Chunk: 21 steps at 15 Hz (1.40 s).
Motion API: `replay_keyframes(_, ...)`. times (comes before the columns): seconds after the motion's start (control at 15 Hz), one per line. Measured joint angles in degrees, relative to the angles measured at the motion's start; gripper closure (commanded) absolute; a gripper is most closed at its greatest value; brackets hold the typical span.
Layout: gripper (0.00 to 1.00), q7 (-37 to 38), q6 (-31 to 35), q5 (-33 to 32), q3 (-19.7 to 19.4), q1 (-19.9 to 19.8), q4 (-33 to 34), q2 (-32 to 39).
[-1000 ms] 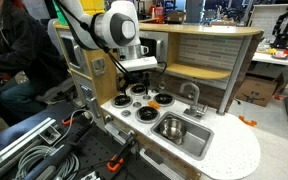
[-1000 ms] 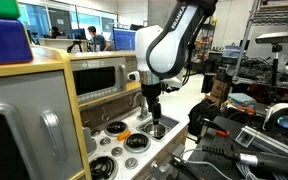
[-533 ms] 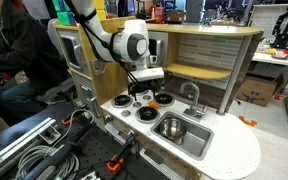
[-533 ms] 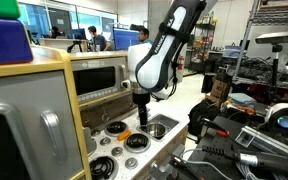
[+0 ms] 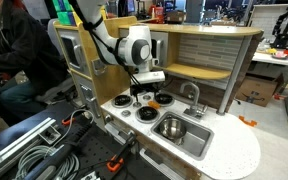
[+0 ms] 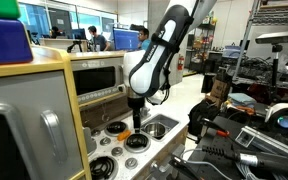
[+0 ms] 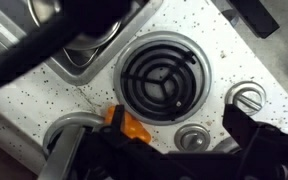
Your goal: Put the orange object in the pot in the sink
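Note:
Next, my gripper goes to the orange object's body [image 5: 163, 99] [image 7: 132, 127], in the gap between two black burners, and closes there.
The orange object [image 5: 164, 97] sits between the stove burners, just to the right of my gripper [image 5: 145, 90] in an exterior view. The shiny silver pot [image 5: 170, 126] stands inside the sink [image 5: 195, 139], in front of the curved faucet [image 5: 191, 92]. My gripper [image 6: 136, 119] hangs low over the burners, beside the sink [image 6: 165, 123]. In the wrist view my gripper [image 7: 179, 125] is open and empty over a black burner [image 7: 164, 80]. The orange object [image 7: 134, 127] lies by its left finger. A corner of the sink [image 7: 84, 55] shows at upper left.
Silver stove knobs [image 7: 192, 139] sit on the speckled white countertop [image 5: 234, 150]. The toy kitchen's wooden back wall and shelf [image 5: 209, 60] rise behind the stove. Cables and clamps [image 5: 44, 150] lie in front. Cluttered workbenches [image 6: 249, 120] stand to the side.
My arm has moved a little way over the stove burners and has come down a little. The jaws have stayed open. The orange object and the pot have not moved.

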Motion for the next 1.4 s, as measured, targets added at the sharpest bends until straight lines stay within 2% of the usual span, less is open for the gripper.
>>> replay_keyframes(0.27, 0.00, 2.89, 4.28, -1.92, -2.33, 1.09, 1.67, 2.97)
replay_keyframes(0.53, 0.00, 4.64, 10.22, -2.91, -4.98, 2.14, 8.27, 10.19)
replay_keyframes(0.8, 0.00, 5.22, 13.05, -2.91, -5.28, 2.18, 14.01, 16.14)
replay_keyframes(1.07, 0.00, 5.29, 13.20, -2.91, -4.51, 2.21, 17.16, 18.54)
replay_keyframes(1.13, 0.07, 5.29, 13.20, -2.91, -4.21, 2.22, 17.62, 18.78)
replay_keyframes(1.2, 0.28, 5.29, 13.20, -2.90, -3.89, 2.22, 17.98, 18.92)
replay_keyframes(1.33, 0.33, 5.42, 13.20, -2.87, -3.08, 2.22, 18.67, 19.24)
replay_keyframes(1.4, 0.40, 5.54, 13.20, -2.84, -2.68, 2.22, 18.96, 19.41)
